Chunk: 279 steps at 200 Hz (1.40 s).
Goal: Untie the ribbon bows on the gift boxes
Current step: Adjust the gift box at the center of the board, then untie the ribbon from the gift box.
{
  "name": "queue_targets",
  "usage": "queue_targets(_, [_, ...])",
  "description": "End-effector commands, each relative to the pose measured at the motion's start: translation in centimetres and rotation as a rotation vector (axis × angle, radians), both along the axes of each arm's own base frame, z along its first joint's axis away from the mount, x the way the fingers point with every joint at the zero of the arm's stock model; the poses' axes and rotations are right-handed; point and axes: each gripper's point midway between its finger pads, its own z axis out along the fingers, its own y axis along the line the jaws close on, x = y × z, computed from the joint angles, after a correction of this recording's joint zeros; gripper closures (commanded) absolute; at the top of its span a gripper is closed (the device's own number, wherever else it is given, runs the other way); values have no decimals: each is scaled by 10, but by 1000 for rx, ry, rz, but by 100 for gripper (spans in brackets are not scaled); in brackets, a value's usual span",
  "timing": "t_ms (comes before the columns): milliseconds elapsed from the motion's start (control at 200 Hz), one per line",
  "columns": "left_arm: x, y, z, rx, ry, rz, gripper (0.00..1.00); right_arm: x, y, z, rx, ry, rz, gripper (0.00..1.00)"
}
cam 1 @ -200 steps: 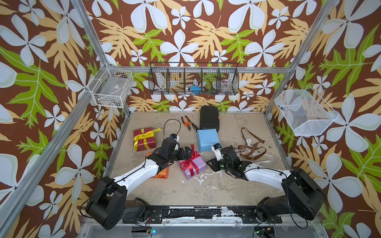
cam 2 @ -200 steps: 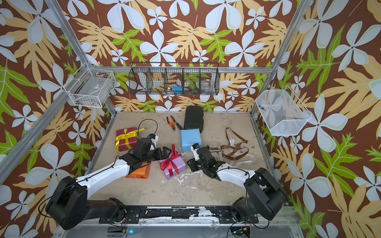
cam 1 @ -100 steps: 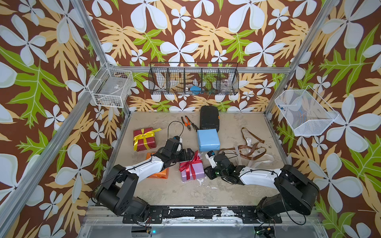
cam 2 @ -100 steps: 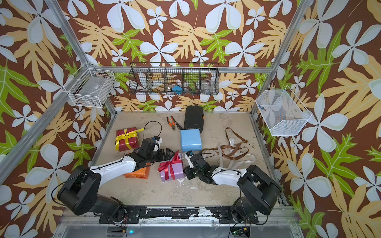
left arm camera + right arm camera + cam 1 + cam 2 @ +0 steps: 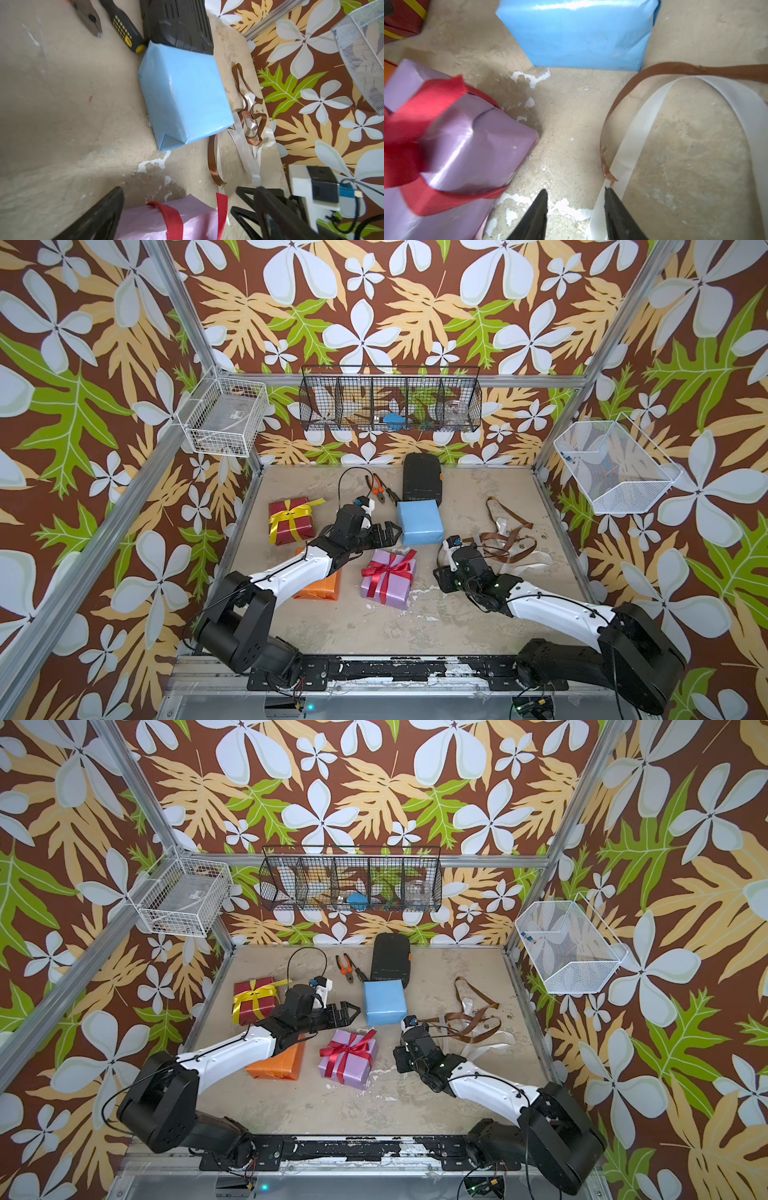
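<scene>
The red bow's side (image 5: 370,569) nearest the orange box, on the lilac box, should be where my left gripper goes next and closes.
Four gift boxes show in both top views. The lilac box (image 5: 388,578) (image 5: 348,1057) carries a tied red bow (image 5: 388,570) (image 5: 423,108). A yellow bow (image 5: 293,512) sits on the dark red box (image 5: 291,520). The light blue box (image 5: 419,522) (image 5: 182,93) is bare. My left arm partly hides the bare orange box (image 5: 320,589). Loose brown and white ribbons (image 5: 505,539) (image 5: 643,116) lie at the right. My left gripper (image 5: 392,532) (image 5: 178,190) is open, hovering between the lilac and blue boxes. My right gripper (image 5: 441,578) (image 5: 575,190) is open and empty, right of the lilac box, one finger over the white ribbon.
A black ribbed case (image 5: 422,479) touches the blue box's far side. Pliers (image 5: 376,485) and a screwdriver (image 5: 124,31) lie beside it. Wire baskets hang on the left wall (image 5: 224,423), back wall (image 5: 390,400) and right wall (image 5: 615,466).
My right gripper's jaws have spread apart beside the lilac box. My left gripper has shifted toward the blue box. The lilac box has turned clockwise; the other boxes have stayed put.
</scene>
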Motion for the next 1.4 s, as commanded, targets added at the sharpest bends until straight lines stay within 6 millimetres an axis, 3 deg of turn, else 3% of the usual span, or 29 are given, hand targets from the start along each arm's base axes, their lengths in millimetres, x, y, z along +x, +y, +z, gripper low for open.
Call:
queue_targets(0, [-11, 27, -9, 105, 0, 43, 0, 0, 17, 30, 88, -50, 81, 45])
queue_targets(135, [-38, 32, -11, 51, 24, 22, 0, 3, 48, 67, 237, -89, 176, 43])
queue_targets(255, [-60, 36, -24, 1, 79, 17, 0, 13, 71, 77, 317, -67, 227, 43])
queue_targets(455, [-82, 37, -41, -75, 95, -3, 1, 30, 90, 66, 384, -6, 251, 41])
queue_targets(671, [-88, 35, -52, -99, 102, -16, 7, 34, 95, 56, 490, 62, 252, 40])
queue_targets(826, [-91, 32, -58, -90, 114, -36, 10, 43, 87, 40, 427, 86, 186, 38])
queue_targets(1041, [-95, 30, -69, -97, 136, -41, 11, 42, 102, 51, 530, 82, 236, 39])
queue_targets(1216, [-93, 25, -70, -101, 138, -50, 11, 45, 111, 47, 569, 108, 257, 56])
queue_targets(1391, [-85, 19, -69, -100, 133, -56, 11, 50, 109, 50, 568, 84, 235, 90])
